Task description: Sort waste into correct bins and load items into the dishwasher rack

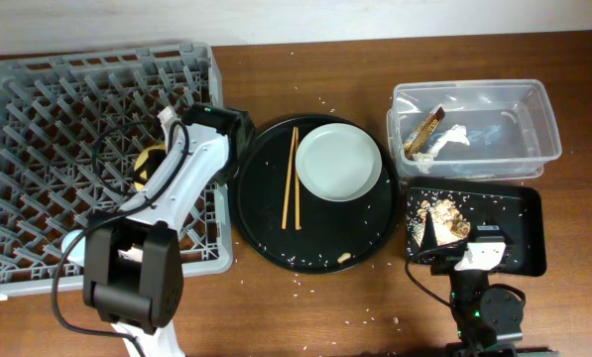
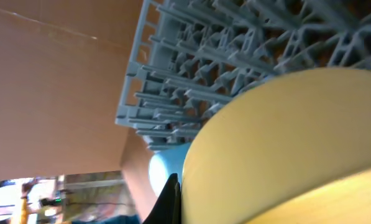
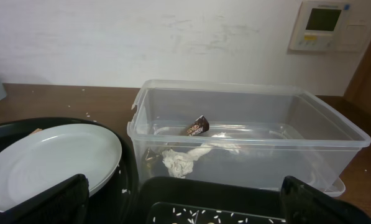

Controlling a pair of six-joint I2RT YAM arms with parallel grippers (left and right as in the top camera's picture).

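Note:
The yellow bowl, now held down in the dishwasher rack, will go down from my left gripper into the front corner of the grey dishwasher rack (image 1: 185,209), near the round black tray, where I need to let go of it.
My left gripper (image 1: 163,151) reaches down into the grey dishwasher rack (image 1: 38,119) and is shut on the yellow bowl (image 1: 147,164). In the left wrist view one black finger (image 2: 176,199) presses the bowl's wall (image 2: 284,143), with the rack (image 2: 235,50) behind and a light-blue cup (image 2: 163,171) beside it. The pale plate (image 1: 340,161) and the chopsticks (image 1: 292,178) lie on the round black tray. The wrapper (image 1: 426,129) and the tissue (image 1: 446,142) lie in the clear tub (image 1: 543,119). Food scraps (image 1: 444,220) lie in the black rectangular tray (image 1: 519,213). My right gripper (image 1: 482,236) is open and empty over that tray. The pink cup is hidden.
The round black tray (image 1: 266,228) sits between the rack and the bins, with a small brown scrap (image 1: 345,258) near its front rim. White rice grains are scattered on the wooden table. The right wrist view shows the plate (image 3: 42,158), tub (image 3: 247,90), wrapper (image 3: 197,126) and tissue (image 3: 180,162).

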